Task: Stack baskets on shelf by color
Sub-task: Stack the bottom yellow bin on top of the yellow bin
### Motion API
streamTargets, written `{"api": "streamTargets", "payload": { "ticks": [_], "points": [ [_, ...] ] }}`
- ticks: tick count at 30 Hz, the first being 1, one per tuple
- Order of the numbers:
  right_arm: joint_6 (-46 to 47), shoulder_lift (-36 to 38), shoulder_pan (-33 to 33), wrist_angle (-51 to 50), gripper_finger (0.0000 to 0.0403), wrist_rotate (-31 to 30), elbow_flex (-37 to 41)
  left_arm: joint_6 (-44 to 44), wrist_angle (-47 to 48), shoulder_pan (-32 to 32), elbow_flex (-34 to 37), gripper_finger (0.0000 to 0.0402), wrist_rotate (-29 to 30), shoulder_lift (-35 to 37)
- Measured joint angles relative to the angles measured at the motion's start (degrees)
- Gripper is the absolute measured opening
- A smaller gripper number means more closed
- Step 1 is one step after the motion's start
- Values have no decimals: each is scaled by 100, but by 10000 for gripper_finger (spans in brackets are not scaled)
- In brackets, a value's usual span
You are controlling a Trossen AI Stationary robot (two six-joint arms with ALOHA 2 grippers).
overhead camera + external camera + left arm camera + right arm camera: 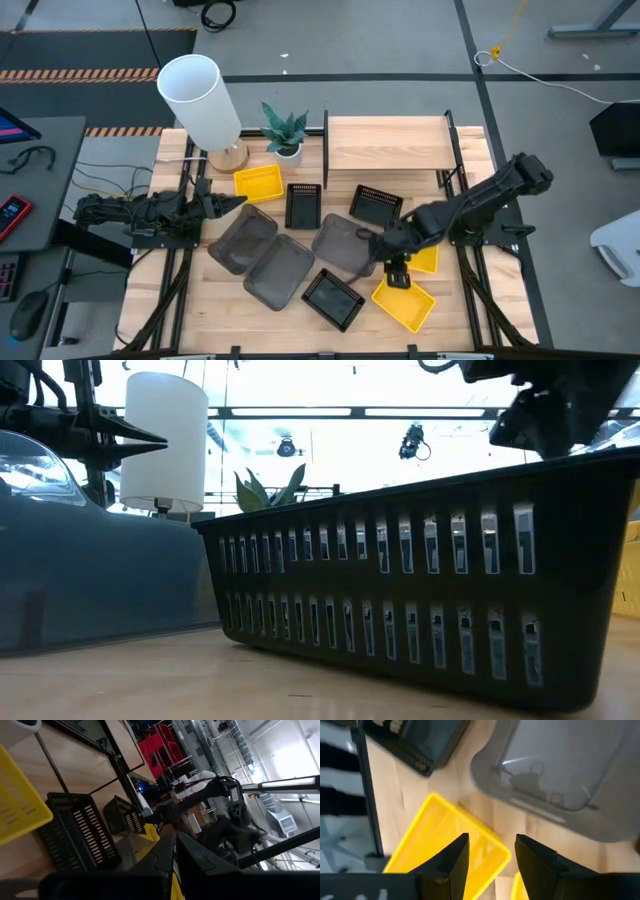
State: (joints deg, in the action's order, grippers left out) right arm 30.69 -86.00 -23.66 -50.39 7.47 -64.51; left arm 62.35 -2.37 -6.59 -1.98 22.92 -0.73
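Note:
The nearest yellow basket is next: next my right gripper closes on the short rim (425,316) of that basket, at the end facing away from the grey baskets.
Yellow, smoky grey and black mesh baskets lie scattered on the tabletop in front of the shelf (388,143), whose board carries nothing. My right gripper (491,855) stands open, pointing down over a yellow basket (445,845) near the table's right side, next to a grey basket (560,765). A second yellow basket (404,303) lies just farther, a third (258,183) at the far left. My left gripper (235,203) is shut and held level at the table's left, pointing right, with nothing in it.
A white cylinder lamp (200,95) and a small potted plant (286,130) stand at the far left beside the shelf. Black baskets (302,206) (377,206) sit before the shelf, another (333,298) near the front. Two grey baskets (262,255) overlap at centre left.

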Motion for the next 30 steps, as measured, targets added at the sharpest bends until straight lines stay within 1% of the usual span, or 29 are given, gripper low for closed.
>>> {"api": "streamTargets", "payload": {
  "ticks": [5,9,15,18,22,26,28,30],
  "points": [
    [-259,-375,-450,0,155,-46,2,-1,0,0,0,29,0,1],
    [261,-507,-786,-27,153,-49,4,0,0,0,0,27,0,2],
    [986,-437,-1367,-21,153,-1,4,0,-3,0,0,24,-1,2],
    [1149,-459,-1645,273,153,181,4,0,-33,0,0,27,-2,0],
    [1337,-491,-1961,613,153,223,4,2,-38,0,0,29,-2,2],
    [1155,-500,-2300,367,152,250,-143,2,-67,0,0,27,-2,2],
    [704,-498,-2464,288,149,198,-270,2,-70,0,0,24,-2,0],
    [53,-499,-2624,257,145,111,-377,2,-68,0,0,21,-2,0]
  ]
}}
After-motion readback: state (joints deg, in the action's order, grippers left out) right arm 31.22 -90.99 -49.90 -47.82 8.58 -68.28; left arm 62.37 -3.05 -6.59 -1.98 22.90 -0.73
